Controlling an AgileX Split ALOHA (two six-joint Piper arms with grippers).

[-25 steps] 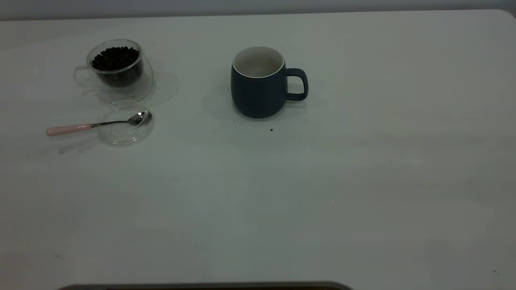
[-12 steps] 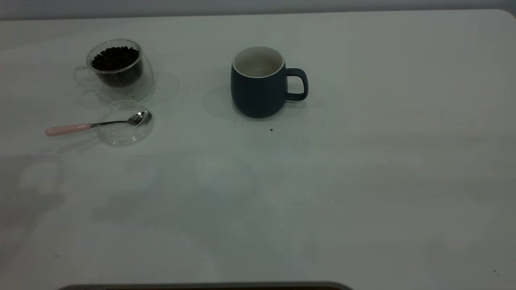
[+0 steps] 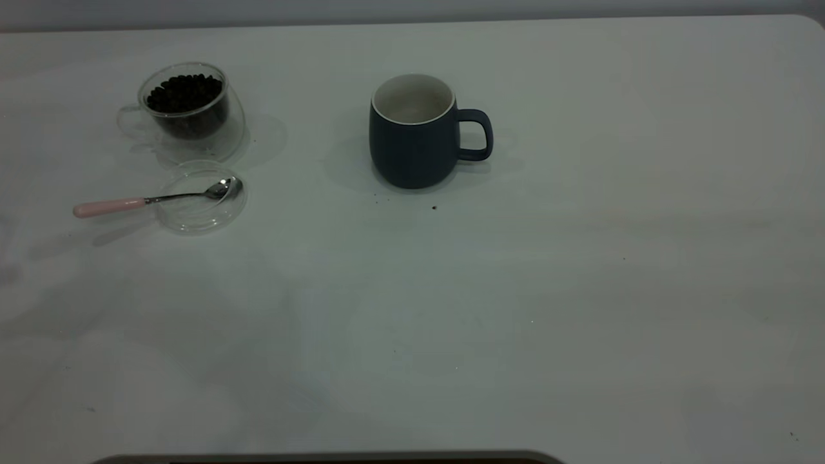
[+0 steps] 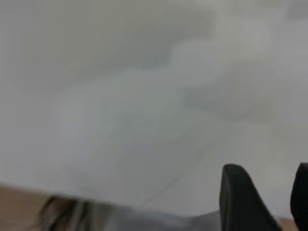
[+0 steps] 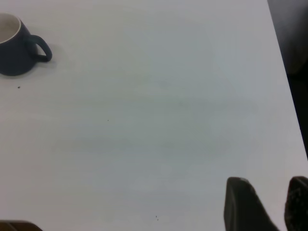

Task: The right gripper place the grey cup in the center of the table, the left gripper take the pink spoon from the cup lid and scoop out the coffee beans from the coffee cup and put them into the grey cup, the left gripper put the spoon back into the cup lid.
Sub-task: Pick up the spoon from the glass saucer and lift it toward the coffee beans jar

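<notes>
The middle of the pink spoon's handle [image 3: 111, 206] lies beyond the glass saucer's rim, and my left gripper will go there next and close on it.
The grey cup [image 3: 412, 138], dark with a pale inside, stands upright near the table's middle with its handle to the right; it also shows in the right wrist view as the grey cup [image 5: 14, 45]. At the far left a glass coffee cup [image 3: 187, 109] holds coffee beans [image 3: 184, 91]. In front of it lies the clear glass saucer [image 3: 201, 205] with the pink spoon [image 3: 109, 206], bowl in the saucer and handle pointing left. Neither arm shows in the exterior view. My left gripper [image 4: 265, 195] is open over bare table. My right gripper [image 5: 267, 199] is open, far from the grey cup.
A few dark crumbs [image 3: 434, 207] lie in front of the grey cup. The white table [image 3: 580, 290] spreads wide to the right and front. Its right edge [image 5: 288, 91] shows in the right wrist view.
The cups, saucer and spoon have not moved. Faint shadows shift over the front left part of the table.
</notes>
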